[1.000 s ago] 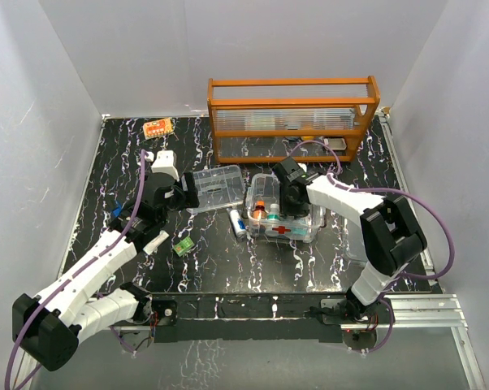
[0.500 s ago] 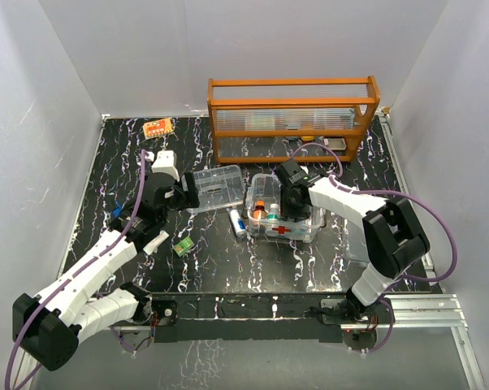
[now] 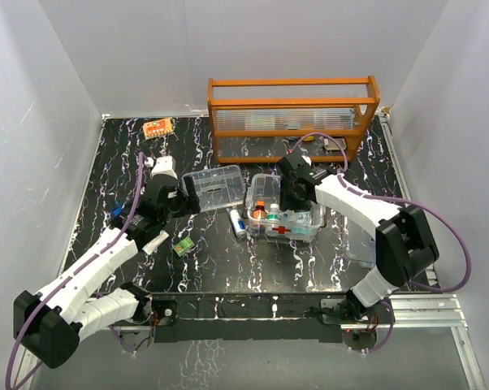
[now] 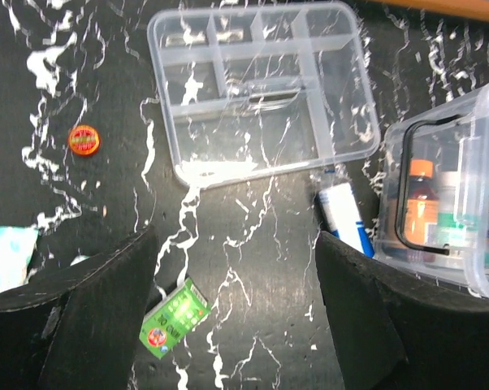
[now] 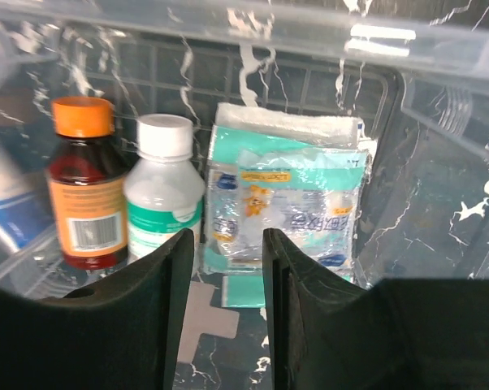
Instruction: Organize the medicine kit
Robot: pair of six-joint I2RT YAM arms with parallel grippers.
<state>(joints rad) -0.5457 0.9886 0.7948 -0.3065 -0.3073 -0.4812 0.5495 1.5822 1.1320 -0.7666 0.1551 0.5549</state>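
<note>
Next, my left gripper moves next to the middle of the white-and-blue tube [image 3: 238, 223] [image 4: 347, 221] beside the clear medicine kit box and closes there.
The clear medicine kit box [image 3: 281, 223] with a red cross stands mid-table. It holds an orange-capped brown bottle [image 5: 86, 183], a white bottle [image 5: 163, 187] and a teal packet [image 5: 285, 195]. My right gripper [image 3: 290, 197] hovers over the box; in the right wrist view [image 5: 227, 276] its jaws stand a little apart with nothing between them. The clear divided tray [image 3: 216, 187] lies empty left of the box, also seen in the left wrist view [image 4: 261, 89]. My left gripper [image 4: 235, 276] is open above the table beside the tray [image 3: 188, 197].
A white-and-blue tube [image 4: 346, 218] lies against the box's left side. A small green box [image 4: 174, 317] lies near my left fingers. A red round tin [image 4: 84, 140] and a sachet [image 4: 9, 252] lie further left. The orange wooden rack [image 3: 292, 114] stands at the back.
My right gripper has drawn up and back from inside the box. My left arm has shifted slightly toward the tray.
</note>
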